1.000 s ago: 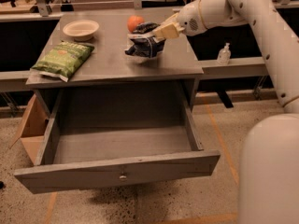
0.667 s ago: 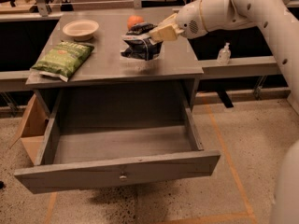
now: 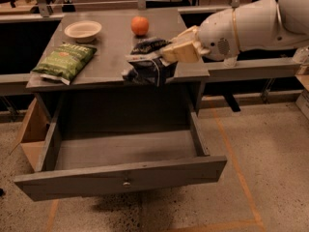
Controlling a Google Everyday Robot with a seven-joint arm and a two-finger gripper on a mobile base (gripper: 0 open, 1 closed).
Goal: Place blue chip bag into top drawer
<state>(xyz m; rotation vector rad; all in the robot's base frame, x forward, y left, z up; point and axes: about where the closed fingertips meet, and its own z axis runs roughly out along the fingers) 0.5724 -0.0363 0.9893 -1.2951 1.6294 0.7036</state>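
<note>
The blue chip bag, now in the air at the tabletop's front edge, will be released by my gripper in the back middle of the open top drawer (image 3: 133,112).
The blue chip bag (image 3: 147,62) is a crumpled dark blue foil bag with white patches. It hangs in the air at the front edge of the grey tabletop (image 3: 108,57), above the back of the open top drawer (image 3: 120,151). My gripper (image 3: 164,54) reaches in from the right and is shut on the blue chip bag's right side. The drawer is pulled out wide and its floor is bare. A small round knob (image 3: 126,183) sits at the centre of its front panel.
On the tabletop lie a flat green chip bag (image 3: 65,61) at the left, a pale bowl (image 3: 83,30) at the back left and an orange (image 3: 140,25) at the back. A cardboard box (image 3: 31,134) stands left of the drawer. My white arm (image 3: 251,25) spans the right.
My gripper has carried the blue chip bag off the tabletop, forward and up to the table's front edge above the drawer.
</note>
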